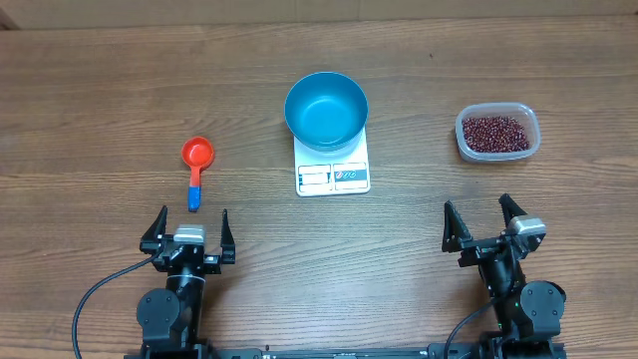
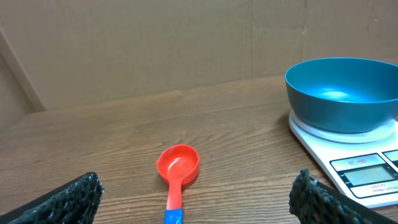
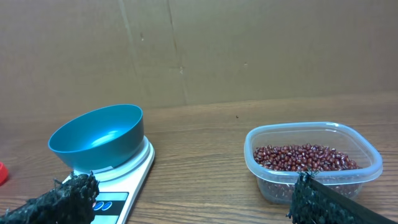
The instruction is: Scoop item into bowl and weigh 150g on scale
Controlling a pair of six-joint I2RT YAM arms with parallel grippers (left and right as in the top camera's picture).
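Next, I close my left gripper on the rim of the red scoop's cup [image 1: 183, 153] [image 2: 158, 166], on the side that faces away from the white scale.
An empty blue bowl [image 1: 326, 109] [image 2: 343, 92] [image 3: 98, 136] stands on the white scale [image 1: 333, 176] [image 2: 367, 171] [image 3: 121, 190] at the table's middle. Dark red-brown beans [image 1: 495, 132] [image 3: 303, 157] fill a clear plastic tub [image 1: 498, 133] [image 3: 311, 160] at the right. A red scoop with a blue handle end [image 1: 196, 167] [image 2: 177, 173] lies at the left. My left gripper [image 1: 188, 228] [image 2: 199, 202] stands open near the front edge, just in front of the scoop's handle. My right gripper [image 1: 484, 225] [image 3: 196, 202] is open too, nearer than the tub, holding nothing.
A brown cardboard wall [image 2: 186, 43] backs the table. Bare wood lies between the scoop, the scale and the tub. Black cables [image 1: 95, 299] trail from both arm bases at the front edge.
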